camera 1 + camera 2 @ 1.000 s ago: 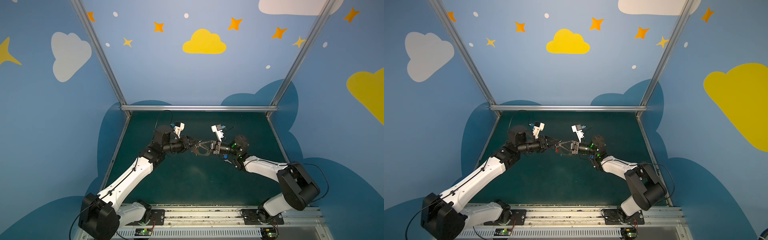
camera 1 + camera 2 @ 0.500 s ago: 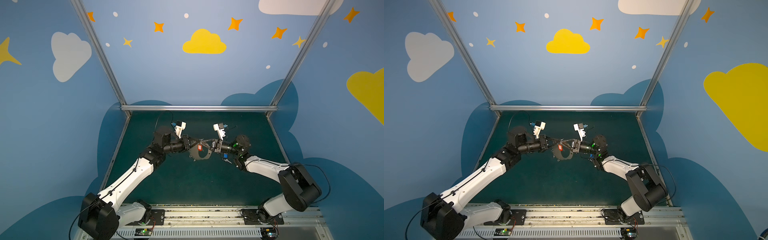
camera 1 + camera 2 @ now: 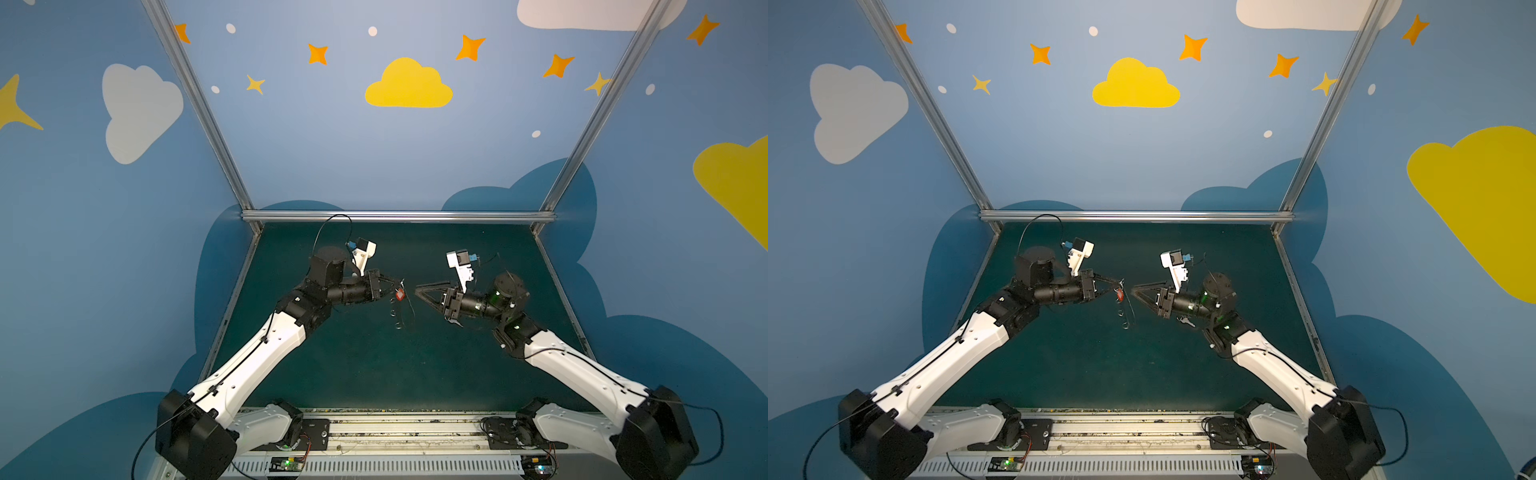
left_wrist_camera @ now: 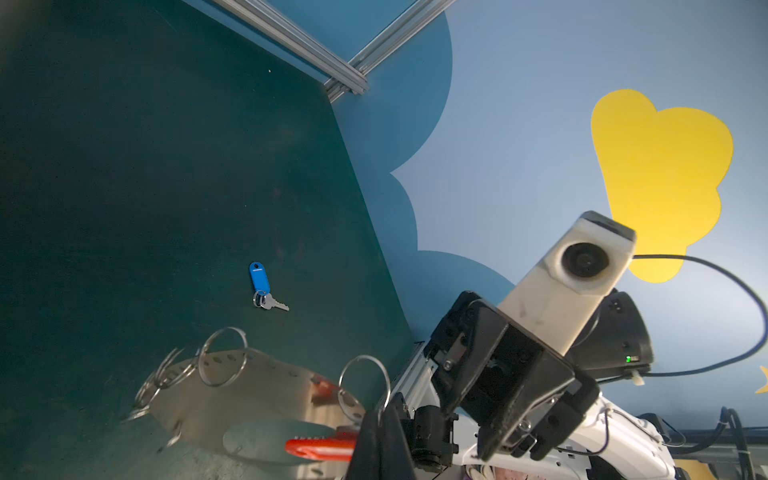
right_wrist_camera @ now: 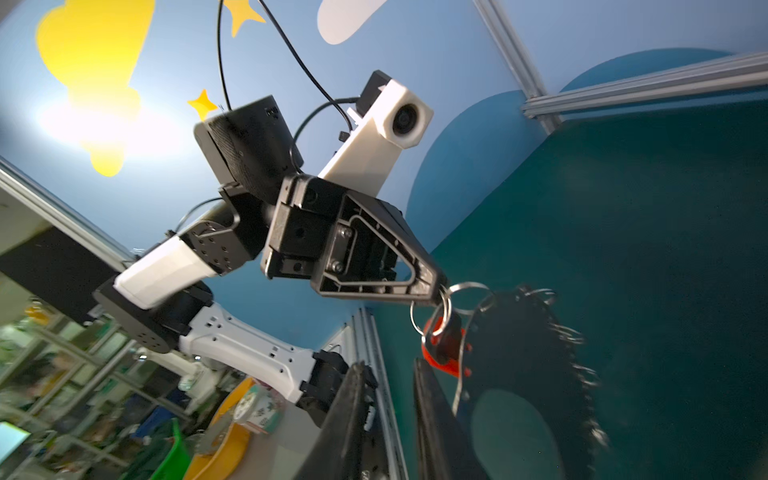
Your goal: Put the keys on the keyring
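The keyring's plate hangs loose from the wire ring in my left gripper. So my right gripper will take the plate (image 5: pixel 481 342) beside the red-orange tag.
My left gripper (image 4: pixel 381 417) is shut on a wire ring (image 4: pixel 363 386) of the keyring (image 4: pixel 249 390), a flat grey oval plate that hangs from it above the mat. One of the keys, with a red-orange tag (image 4: pixel 320 449), dangles right at those fingertips against the plate; the tag (image 3: pixel 400 295) also shows in both top views. The key with the blue tag (image 4: pixel 259 278) lies alone on the green mat. My right gripper (image 5: pixel 390 365) is open with nothing between its fingers, a short way from the keyring (image 5: pixel 532 353) and facing the left gripper (image 3: pixel 397 285).
Several more wire rings (image 4: pixel 166 374) bunch along the plate's far edge. The green mat (image 3: pixel 374 365) is bounded by aluminium rails (image 3: pixel 399 216) at the back and sides. Both arms reach over the middle of the mat, with a gap between the grippers.
The right gripper has opened, let go and drawn back to the right. The left gripper closed on the ring, and the keyring now hangs from it alone, turned edge-on to the top views.
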Tool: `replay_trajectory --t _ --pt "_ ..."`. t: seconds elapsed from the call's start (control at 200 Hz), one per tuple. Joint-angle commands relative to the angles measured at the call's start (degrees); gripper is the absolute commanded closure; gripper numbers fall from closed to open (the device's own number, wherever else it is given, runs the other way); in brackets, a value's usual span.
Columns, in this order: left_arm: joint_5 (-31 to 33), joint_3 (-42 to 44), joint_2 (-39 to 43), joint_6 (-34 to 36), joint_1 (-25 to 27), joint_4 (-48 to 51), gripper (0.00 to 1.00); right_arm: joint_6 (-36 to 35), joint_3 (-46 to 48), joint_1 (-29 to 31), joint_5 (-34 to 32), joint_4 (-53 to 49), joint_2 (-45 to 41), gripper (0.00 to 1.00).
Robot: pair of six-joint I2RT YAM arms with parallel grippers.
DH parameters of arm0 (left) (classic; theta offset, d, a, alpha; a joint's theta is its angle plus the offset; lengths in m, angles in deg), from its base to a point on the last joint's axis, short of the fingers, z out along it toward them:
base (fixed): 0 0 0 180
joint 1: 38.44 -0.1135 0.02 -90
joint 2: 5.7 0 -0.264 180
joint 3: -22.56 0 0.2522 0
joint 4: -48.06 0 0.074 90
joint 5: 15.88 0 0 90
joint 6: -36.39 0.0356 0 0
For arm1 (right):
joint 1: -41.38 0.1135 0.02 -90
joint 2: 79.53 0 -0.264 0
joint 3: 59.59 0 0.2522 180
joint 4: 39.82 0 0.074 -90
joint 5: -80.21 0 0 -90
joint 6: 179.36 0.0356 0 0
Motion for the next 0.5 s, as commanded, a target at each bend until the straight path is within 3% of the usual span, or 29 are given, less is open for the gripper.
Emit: replay_trajectory --t 0.0,0.215,0.491 --pt "-1.5 -3.2 -0.6 6.0 0.4 3.7 0.96 -8.4 -4.3 -1.2 -6.5 -15.0 -1.0 0.76" --pt "3.2 -9.4 -2.8 15.9 2.2 15.5 0.96 -7.7 -16.2 -2.8 -4.8 -26.4 6.8 0.76" --pt "10.1 -10.1 -2.0 22.1 5.5 16.7 0.96 -7.4 -26.4 -2.9 5.5 -34.3 17.1 0.91"
